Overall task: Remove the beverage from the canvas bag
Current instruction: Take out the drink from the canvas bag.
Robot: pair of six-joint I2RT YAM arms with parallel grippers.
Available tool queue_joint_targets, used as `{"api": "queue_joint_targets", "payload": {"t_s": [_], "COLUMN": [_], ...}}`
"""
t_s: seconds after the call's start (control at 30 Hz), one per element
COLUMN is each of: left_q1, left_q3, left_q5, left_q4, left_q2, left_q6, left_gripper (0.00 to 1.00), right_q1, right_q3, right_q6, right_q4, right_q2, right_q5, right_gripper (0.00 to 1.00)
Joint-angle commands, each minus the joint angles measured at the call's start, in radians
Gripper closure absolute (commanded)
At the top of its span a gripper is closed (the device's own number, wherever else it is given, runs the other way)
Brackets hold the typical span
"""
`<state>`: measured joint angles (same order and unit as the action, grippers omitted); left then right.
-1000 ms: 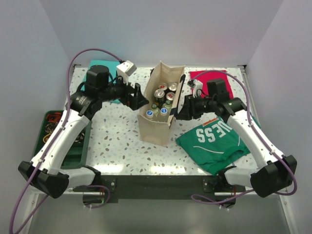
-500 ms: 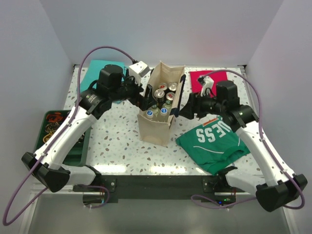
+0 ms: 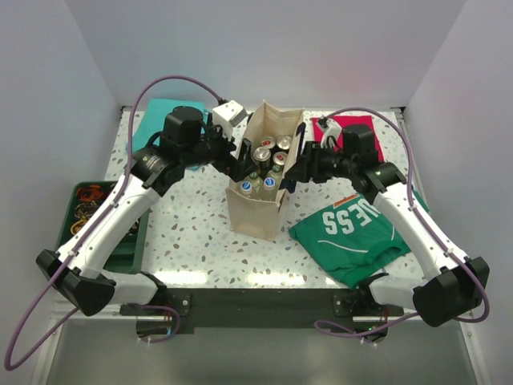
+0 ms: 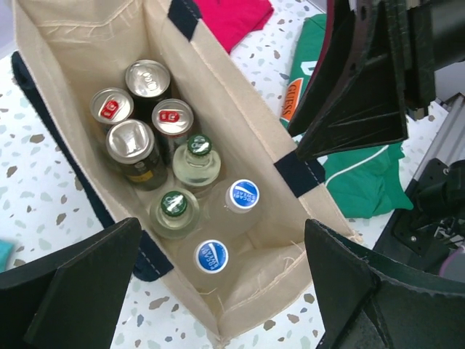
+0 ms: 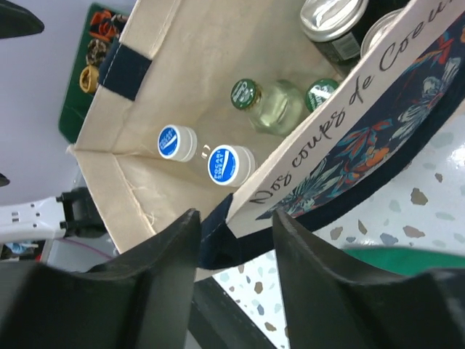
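Next, my left gripper should grip the cap (image 3: pixel 269 183) (image 4: pixel 243 194) of the blue-capped bottle nearer my right gripper inside the canvas bag. It should close there.
The canvas bag (image 3: pixel 258 210) stands upright mid-table, mouth open. Inside it are the beverages: several cans (image 4: pixel 147 78) at the far end, two green-capped glass bottles (image 4: pixel 198 146) and two blue-capped bottles (image 4: pixel 244 194) at the near end. My left gripper (image 3: pixel 239 160) hovers open over the bag's left rim; in the left wrist view its wide-spread jaws (image 4: pixel 221 225) frame the blue-capped bottles and hold nothing. My right gripper (image 3: pixel 295 172) is at the bag's right rim. Its jaws (image 5: pixel 236 218) are open and straddle the printed wall and navy strap (image 5: pixel 225 233).
A green GUESS shirt (image 3: pixel 353 228) lies right of the bag under the right arm. A red cloth (image 3: pixel 345 127) is at the back right, a teal cloth (image 3: pixel 160 112) at the back left. A green tray (image 3: pixel 84 210) with small items sits at the left edge.
My left gripper has swung right to the bag's left rim. My right gripper has moved left and onto the bag's right rim, its jaws now around the strap.
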<state>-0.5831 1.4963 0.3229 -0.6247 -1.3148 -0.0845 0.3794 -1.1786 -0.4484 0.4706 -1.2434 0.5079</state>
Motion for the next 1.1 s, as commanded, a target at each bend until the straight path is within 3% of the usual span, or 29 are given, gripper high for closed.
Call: {"api": "queue_joint_targets", "payload": {"t_s": [0.0,0.23,0.4,0.73,1.07], "left_q1": [-0.023,-0.073,-0.110,-0.139,-0.144], "left_q3": [0.056,0.064,0.036,0.009,-0.051], "left_q5": [0.080,-0.004,-0.042,-0.076,-0.119], "left_q4": [0.045,-0.013,0.005,0.011,0.051], "left_q2": [-0.017,-0.058,-0.080,-0.119,-0.159], "left_q6": [0.028,0.080,0.080,0.080,0.080], "left_gripper": [0.00,0.00,0.00,0.00,0.00], "right_q1": [0.001,0.001,0.004,0.007,0.007], "right_q3": [-0.004,-0.004,-0.010,-0.010,-0.029], "right_q6": [0.056,0.178,0.246,0.343,0.353], "right_q4": [0.049,0.184,0.261,0.336,0.344], "right_q2": [0.028,0.030,0.029,0.036,0.038], "right_q5": [0.072,0.147,0.185,0.276,0.205], "right_gripper": [0.55,0.62,0.73,0.64,0.57]}}
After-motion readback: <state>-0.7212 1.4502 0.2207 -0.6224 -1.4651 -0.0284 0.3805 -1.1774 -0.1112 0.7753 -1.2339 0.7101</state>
